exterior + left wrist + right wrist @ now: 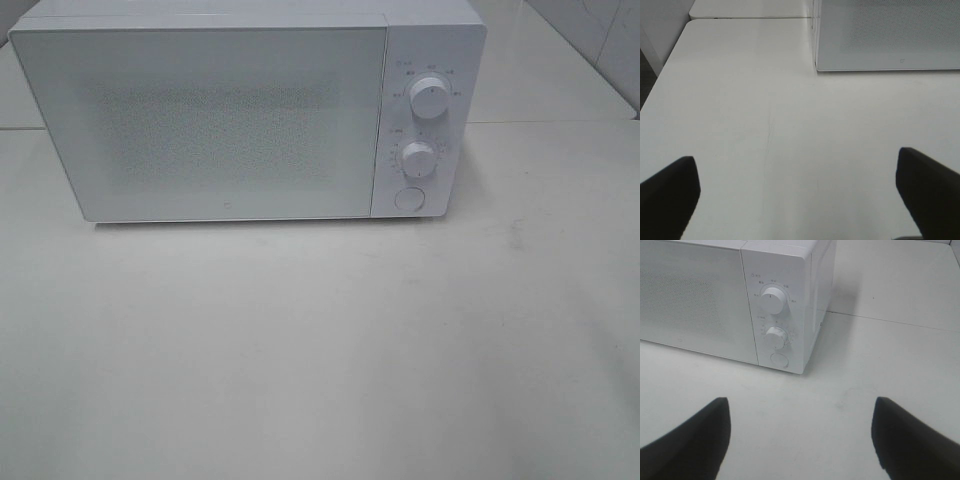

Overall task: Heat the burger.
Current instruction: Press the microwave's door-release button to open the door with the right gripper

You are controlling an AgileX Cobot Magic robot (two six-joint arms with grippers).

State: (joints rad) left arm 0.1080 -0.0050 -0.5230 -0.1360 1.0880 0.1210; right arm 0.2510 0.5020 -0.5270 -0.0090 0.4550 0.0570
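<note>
I need to close my right gripper next and move it to the round button (410, 199) (779, 360) under the white microwave's dials to press it.
No burger shows in any view. A white microwave (230, 115) stands at the back of the table with its door shut; its two dials (430, 100) and round button (408, 198) are on its right side. In the left wrist view my left gripper (797, 200) hangs open over bare table near the microwave's (885, 35) left front corner, nothing between its black fingertips (670, 195). My right gripper (800, 440) is open too, empty, facing the control panel (775, 325) from in front. Neither arm appears in the exterior high view.
The white table (320, 340) spreads wide in front of the microwave. A seam between table sections (550, 122) runs behind it on the right. The table's left edge (665, 70) drops off beside a wall.
</note>
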